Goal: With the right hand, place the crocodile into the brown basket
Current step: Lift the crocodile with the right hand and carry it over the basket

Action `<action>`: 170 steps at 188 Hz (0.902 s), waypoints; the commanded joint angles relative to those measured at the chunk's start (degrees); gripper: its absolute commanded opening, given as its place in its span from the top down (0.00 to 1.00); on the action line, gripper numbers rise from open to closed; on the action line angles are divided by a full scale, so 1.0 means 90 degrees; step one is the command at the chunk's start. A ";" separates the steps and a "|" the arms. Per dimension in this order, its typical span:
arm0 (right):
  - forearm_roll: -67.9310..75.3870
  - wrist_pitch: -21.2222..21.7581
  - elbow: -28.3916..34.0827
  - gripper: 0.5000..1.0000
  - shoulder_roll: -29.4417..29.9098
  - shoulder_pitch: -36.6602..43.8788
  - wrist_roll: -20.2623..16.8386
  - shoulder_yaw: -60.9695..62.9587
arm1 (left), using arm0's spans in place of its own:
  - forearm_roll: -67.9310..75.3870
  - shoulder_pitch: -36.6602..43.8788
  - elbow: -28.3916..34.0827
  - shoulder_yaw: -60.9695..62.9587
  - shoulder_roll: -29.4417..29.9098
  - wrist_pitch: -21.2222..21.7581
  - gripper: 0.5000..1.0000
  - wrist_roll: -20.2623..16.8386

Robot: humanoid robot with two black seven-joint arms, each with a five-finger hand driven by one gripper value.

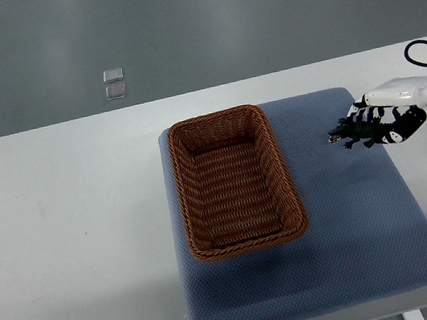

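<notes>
Next, I release the crocodile with my right gripper near the middle of the brown basket's bottom [228,171], slightly toward its far end.
A brown wicker basket [233,180] sits on the left half of a blue-grey mat [346,228]; nothing lies inside it. My right hand [390,120] reaches in from the right edge, above the mat's far right part, its dark fingers [408,124] curled around a dark toy crocodile [355,132]. The crocodile's snout points left toward the basket, and its tail end is hidden in the hand. It hangs roughly a hand's width to the right of the basket's right rim. The left arm does not show.
The mat lies on a white table [70,231]. Two small clear squares [114,83] lie on the grey floor beyond the table's far edge. A black cable [423,54] loops above my right wrist.
</notes>
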 commanded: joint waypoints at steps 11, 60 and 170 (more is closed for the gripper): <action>0.0024 -0.0018 -0.0017 0.92 0.0111 0.0580 0.0007 0.0013 | 0.0000 -0.0004 0.0000 0.0000 0.0000 0.0000 0.00 0.0001; 0.0112 0.0070 -0.0007 0.91 0.1009 0.1380 0.0017 -0.0016 | 0.0000 -0.0004 0.0000 0.0000 0.0000 0.0000 0.00 0.0001; -0.0054 0.0129 -0.0202 0.88 0.2728 0.1254 -0.0120 -0.0612 | 0.0000 -0.0004 0.0000 0.0000 0.0000 0.0000 0.00 0.0001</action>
